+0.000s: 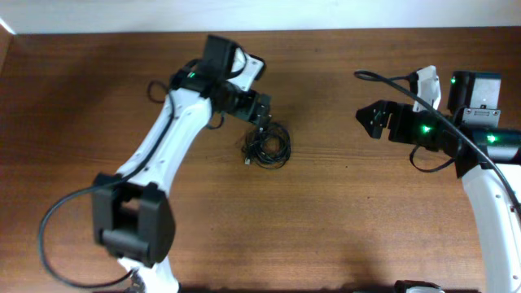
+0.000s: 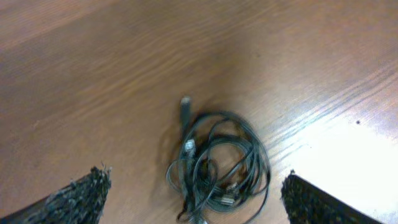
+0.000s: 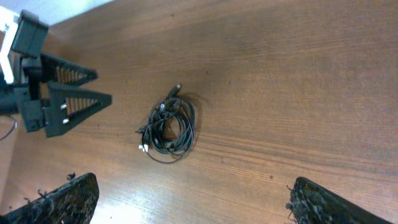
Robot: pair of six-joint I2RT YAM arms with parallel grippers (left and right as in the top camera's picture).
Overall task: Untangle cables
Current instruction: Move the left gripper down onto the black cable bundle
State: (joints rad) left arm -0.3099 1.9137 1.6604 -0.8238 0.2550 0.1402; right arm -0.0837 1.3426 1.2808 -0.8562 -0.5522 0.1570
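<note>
The robot's left gripper should close on the top loop (image 1: 270, 140) (image 2: 232, 171) close to the middle of the tangled coil of black cables.
The cables (image 1: 269, 146) are thin black cords with small plug ends, bunched in one tangled coil on the wooden table, just left of its middle. My left gripper (image 1: 262, 119) hovers right above the coil's far edge. In the left wrist view the cables (image 2: 217, 165) lie between its two fingers (image 2: 81, 199), which stand wide apart and touch nothing; the left gripper (image 2: 196, 208) is open. My right gripper (image 1: 372, 118) is open and empty at the right, well away from the coil. The right wrist view shows the cables (image 3: 169, 127) ahead of it and the left gripper (image 3: 93, 87) beside them.
The brown wooden table (image 1: 342, 212) fills the view, with its back edge against a white wall (image 1: 260, 12) at the top. The left arm (image 1: 155, 155) slants across the table's left half. The right arm (image 1: 488, 187) stands along the right side.
</note>
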